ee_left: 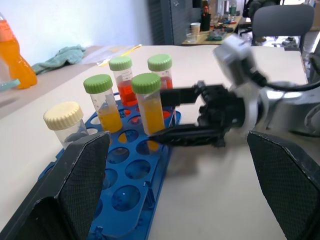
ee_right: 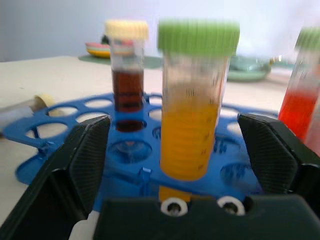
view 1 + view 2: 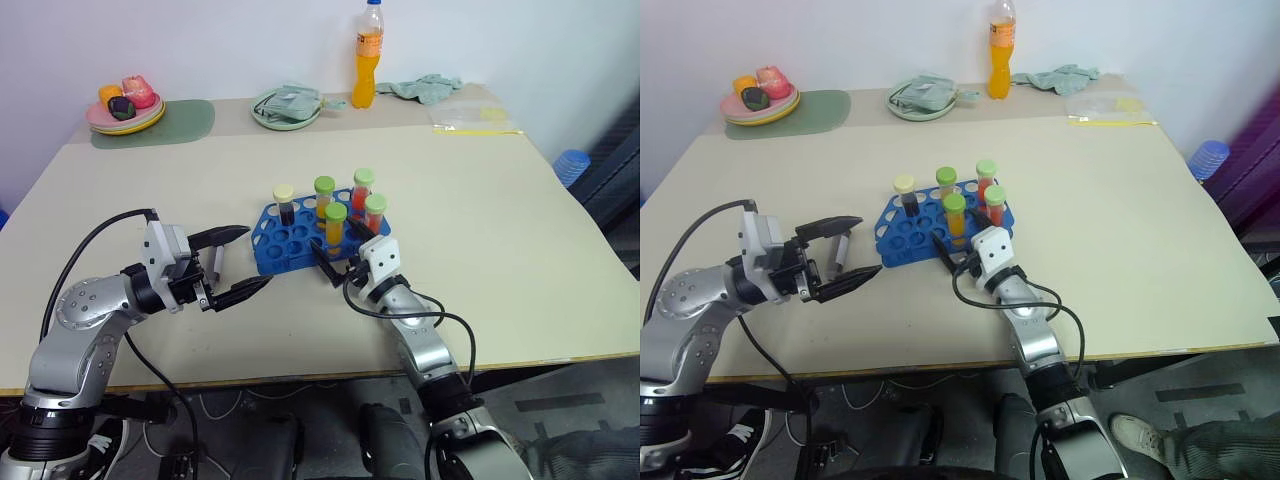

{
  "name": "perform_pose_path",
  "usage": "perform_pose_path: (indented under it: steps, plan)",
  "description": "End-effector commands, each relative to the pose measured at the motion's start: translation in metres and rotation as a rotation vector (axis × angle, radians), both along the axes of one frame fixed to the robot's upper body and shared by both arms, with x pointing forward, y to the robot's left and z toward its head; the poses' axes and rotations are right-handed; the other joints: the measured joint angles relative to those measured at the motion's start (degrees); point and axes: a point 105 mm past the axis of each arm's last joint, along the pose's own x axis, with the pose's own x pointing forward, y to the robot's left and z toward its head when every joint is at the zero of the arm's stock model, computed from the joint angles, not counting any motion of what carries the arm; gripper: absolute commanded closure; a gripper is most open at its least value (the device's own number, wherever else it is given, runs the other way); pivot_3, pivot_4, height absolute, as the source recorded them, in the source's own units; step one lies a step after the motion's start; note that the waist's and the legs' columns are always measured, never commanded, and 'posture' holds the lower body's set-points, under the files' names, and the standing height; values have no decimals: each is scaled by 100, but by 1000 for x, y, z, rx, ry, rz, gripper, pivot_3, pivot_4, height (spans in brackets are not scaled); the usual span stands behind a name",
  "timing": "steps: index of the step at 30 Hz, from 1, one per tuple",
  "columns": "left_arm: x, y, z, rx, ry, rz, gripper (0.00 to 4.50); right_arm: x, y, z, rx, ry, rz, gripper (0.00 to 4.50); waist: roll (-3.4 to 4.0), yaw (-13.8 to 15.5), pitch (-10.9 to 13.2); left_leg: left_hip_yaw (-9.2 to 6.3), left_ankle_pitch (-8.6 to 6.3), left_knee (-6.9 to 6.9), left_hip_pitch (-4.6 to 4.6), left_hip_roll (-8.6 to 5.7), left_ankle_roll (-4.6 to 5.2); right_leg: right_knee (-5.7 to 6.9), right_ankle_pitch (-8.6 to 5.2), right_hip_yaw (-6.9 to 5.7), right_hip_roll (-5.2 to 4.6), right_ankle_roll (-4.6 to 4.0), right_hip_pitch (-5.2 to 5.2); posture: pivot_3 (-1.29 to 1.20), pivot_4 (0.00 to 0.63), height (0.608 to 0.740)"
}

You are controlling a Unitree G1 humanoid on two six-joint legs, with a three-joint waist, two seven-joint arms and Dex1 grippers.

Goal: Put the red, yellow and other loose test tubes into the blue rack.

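Note:
Next, my left gripper closes on the lower half of the body (image 3: 215,268), away from the cap, of the loose clear tube that is lying beside the blue rack.
The blue rack (image 3: 272,243) stands mid-table and holds several upright test tubes. They include a dark one with a cream cap (image 3: 285,204), a red one with a green cap (image 3: 362,192) and a yellow one with a green cap (image 2: 192,125). My right gripper (image 3: 332,240) is open at the rack's near edge, with that yellow tube standing in its hole between the spread fingers. One loose clear tube with a cream cap (image 3: 217,262) lies on the table left of the rack. My left gripper (image 3: 258,256) hovers open beside the rack over that spot, holding nothing.
An orange drink bottle (image 3: 367,58), a plate of fruit (image 3: 125,108) on a green mat (image 3: 185,120), a dish with a cloth (image 3: 288,106), a green rag (image 3: 425,88) and a plastic bag (image 3: 470,117) line the table's far edge. Bare tabletop (image 3: 480,250) lies right of the rack.

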Motion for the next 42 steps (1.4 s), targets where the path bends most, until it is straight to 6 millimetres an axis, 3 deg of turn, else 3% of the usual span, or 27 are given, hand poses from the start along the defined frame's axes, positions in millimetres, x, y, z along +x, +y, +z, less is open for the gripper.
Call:
perform_pose_path:
  steps: [1, 6, 9, 12, 16, 24, 29, 34, 42]
  plan:
    - [-5, 7, 9, 29, -31, 14, 0, -14, -21, 19, -12, -63, 16, 23, 0, 7, 0, 0, -2, 0, 0, 0, 3, 0, 0, 0, 0, 0, 0, 0, 150, 740]
    - [-2, 29, 11, 69, 48, 132, 0, -43, -61, 36, -87, -58, 65, 23, 0, 27, 0, 0, -4, 1, 0, 0, 8, -2, 0, 0, -1, 0, 3, 0, 150, 740]
    - [10, 50, 10, 172, 122, 276, 0, -58, -74, 63, -45, -26, 191, 23, -1, 10, 2, -2, -6, 2, 2, 1, 11, -3, -1, -1, 0, 1, 9, 0, 150, 740]
    - [31, 73, 23, 153, 207, 456, 0, -75, -69, 98, -13, -2, 382, 23, -1, 18, 7, -2, -7, 4, 8, 5, 13, -4, -2, -4, 1, 2, 19, 0, 150, 740]
    - [48, 92, 31, 35, 452, 592, 0, -86, -57, 117, -58, 13, 541, 23, -7, 19, 4, -11, -8, 8, 9, 11, 15, -6, -2, -13, 9, 3, 26, 0, 150, 740]
    - [68, 96, 28, -35, 833, 572, 0, -94, -41, 110, -185, 3, 720, 23, -12, 30, 6, -13, -8, 14, 3, 4, 15, -6, -2, -16, 5, 5, 22, 0, 150, 740]
    - [68, 104, 0, 118, 992, 624, 0, -87, -40, 108, -212, -32, 720, 23, -12, 15, 6, -11, -6, 11, 2, -1, 11, -2, -2, -13, 2, 5, 16, 0, 150, 740]
    - [75, 104, -21, 255, 1094, 660, 0, -86, -40, 103, -227, -38, 713, 23, -15, 30, 7, -13, -4, 13, -5, -1, 8, 0, -2, -12, 2, 5, 9, 0, 150, 740]
    - [88, 88, -36, 336, 1184, 638, 0, -87, -39, 100, -242, -41, 704, 23, -21, 5, 10, -14, 0, 18, -8, -8, 2, 0, -2, -12, 0, 7, 10, 0, 150, 740]
